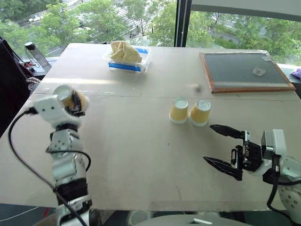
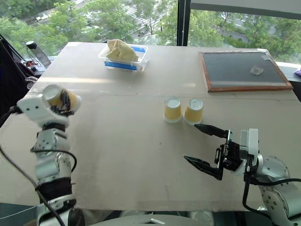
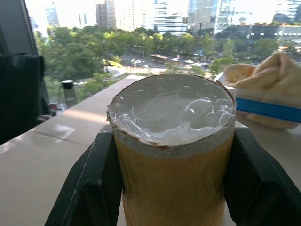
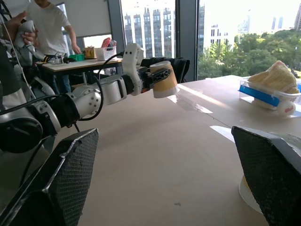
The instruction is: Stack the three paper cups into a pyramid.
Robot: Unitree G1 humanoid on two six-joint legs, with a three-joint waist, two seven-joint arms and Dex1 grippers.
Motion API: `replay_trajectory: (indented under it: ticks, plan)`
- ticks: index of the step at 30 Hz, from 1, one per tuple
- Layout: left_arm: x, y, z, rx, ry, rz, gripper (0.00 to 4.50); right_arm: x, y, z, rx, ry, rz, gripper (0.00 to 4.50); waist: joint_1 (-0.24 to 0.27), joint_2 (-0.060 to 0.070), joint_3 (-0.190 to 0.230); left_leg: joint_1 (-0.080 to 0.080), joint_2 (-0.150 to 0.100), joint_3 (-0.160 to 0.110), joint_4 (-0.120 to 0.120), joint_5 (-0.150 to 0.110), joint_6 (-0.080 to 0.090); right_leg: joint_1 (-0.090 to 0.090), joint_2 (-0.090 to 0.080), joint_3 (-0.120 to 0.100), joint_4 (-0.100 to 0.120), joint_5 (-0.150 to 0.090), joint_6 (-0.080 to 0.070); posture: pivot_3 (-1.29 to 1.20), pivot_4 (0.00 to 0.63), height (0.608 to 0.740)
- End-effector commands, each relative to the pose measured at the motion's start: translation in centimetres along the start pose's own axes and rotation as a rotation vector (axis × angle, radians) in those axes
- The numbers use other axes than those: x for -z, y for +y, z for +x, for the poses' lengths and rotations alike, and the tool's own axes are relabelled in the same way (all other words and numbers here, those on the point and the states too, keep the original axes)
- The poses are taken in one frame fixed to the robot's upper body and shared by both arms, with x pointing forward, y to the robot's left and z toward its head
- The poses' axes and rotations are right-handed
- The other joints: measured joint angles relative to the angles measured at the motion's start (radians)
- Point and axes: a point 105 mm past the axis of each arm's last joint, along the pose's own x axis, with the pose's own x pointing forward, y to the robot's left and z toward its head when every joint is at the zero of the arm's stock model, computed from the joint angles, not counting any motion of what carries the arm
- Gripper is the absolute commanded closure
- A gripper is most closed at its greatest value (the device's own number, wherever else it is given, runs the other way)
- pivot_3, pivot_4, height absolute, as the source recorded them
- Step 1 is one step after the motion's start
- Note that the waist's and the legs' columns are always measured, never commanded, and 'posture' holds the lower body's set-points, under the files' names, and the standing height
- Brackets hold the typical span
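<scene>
Next, I let go of the paper cup in my left gripper on the tops of both standing cups (image 1: 191, 102), across the spot where they touch.
Two paper cups (image 1: 178, 110) (image 1: 200, 112) stand upside down, side by side and touching, on the table right of centre. The third paper cup (image 1: 71, 99) is up off the table at the left, tilted, with my left gripper (image 1: 74, 101) shut on its yellow ribbed side. In the left wrist view its white end (image 3: 171, 110) faces the camera between the black fingers (image 3: 89, 188). My right gripper (image 1: 209, 142) hovers open and empty just in front of the two standing cups. The right wrist view shows the held cup (image 4: 163, 80) across the table.
A clear plastic tub (image 1: 128, 62) with a blue label holds crumpled tan material at the back centre. A wood-framed dark board (image 1: 244, 70) lies at the back right. A bottle (image 1: 35, 52) stands beyond the table's left edge. A person (image 4: 44, 23) stands in the background.
</scene>
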Motion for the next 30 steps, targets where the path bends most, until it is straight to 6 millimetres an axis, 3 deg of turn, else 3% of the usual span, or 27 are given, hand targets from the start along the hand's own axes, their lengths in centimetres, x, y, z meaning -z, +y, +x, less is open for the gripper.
replay_trajectory:
  ticks: [1,4,7,11,15,22,30]
  plan:
    - [-1.9,-5.7,3.0,0.289,-0.042,-0.034,2.36,-1.6,-0.5,-0.5,0.097,-0.062,-0.074,0.00,0.000,-0.001,0.000,0.000,0.000,0.000,0.000,0.000,0.000,0.000,0.000,0.000,0.000,0.000,0.000,0.00,0.150,0.740]
    - [-3.6,-11.0,5.1,0.540,-0.025,-0.124,2.36,-1.8,-1.4,-1.1,0.249,-0.077,-0.132,0.00,-0.002,-0.001,0.001,-0.001,0.000,-0.001,0.000,0.000,0.000,-0.001,0.000,0.000,0.000,0.000,0.000,0.00,0.150,0.740]
    - [-6.0,-15.2,5.6,0.790,-0.025,-0.164,2.36,-1.9,-2.2,-2.0,0.392,-0.081,-0.162,0.00,-0.007,-0.001,0.001,-0.002,0.000,-0.001,0.000,0.000,0.000,-0.001,0.000,-0.001,0.000,0.000,0.000,0.00,0.150,0.740]
    - [-7.2,-19.4,4.7,1.080,-0.013,-0.058,2.36,-1.8,-2.3,-2.9,0.487,-0.062,-0.181,0.00,-0.020,0.000,0.001,-0.002,0.000,0.000,-0.001,0.000,0.000,-0.002,0.001,0.000,0.000,0.000,0.000,0.00,0.150,0.740]
    - [-8.4,-23.8,2.5,1.411,-0.006,-0.121,2.36,-2.6,-0.3,-3.3,0.495,-0.129,-0.180,0.00,-0.024,0.001,0.003,-0.004,0.000,-0.002,-0.001,0.000,0.000,-0.003,0.002,0.000,0.001,0.000,0.000,0.00,0.150,0.740]
    - [-7.6,-26.3,1.5,1.570,-0.013,-0.065,2.36,-3.4,1.0,-3.6,0.520,-0.174,-0.218,0.00,-0.030,0.002,0.003,-0.004,0.000,0.001,0.000,0.000,0.000,-0.003,0.001,0.002,0.000,-0.001,0.001,0.00,0.150,0.740]
    - [-6.6,-26.9,1.2,1.595,-0.007,-0.028,2.36,-3.8,1.9,-3.9,0.533,-0.177,-0.215,0.00,-0.028,0.002,0.003,-0.004,0.001,0.000,0.000,0.000,0.000,-0.004,0.002,0.002,0.000,-0.001,0.001,0.00,0.150,0.740]
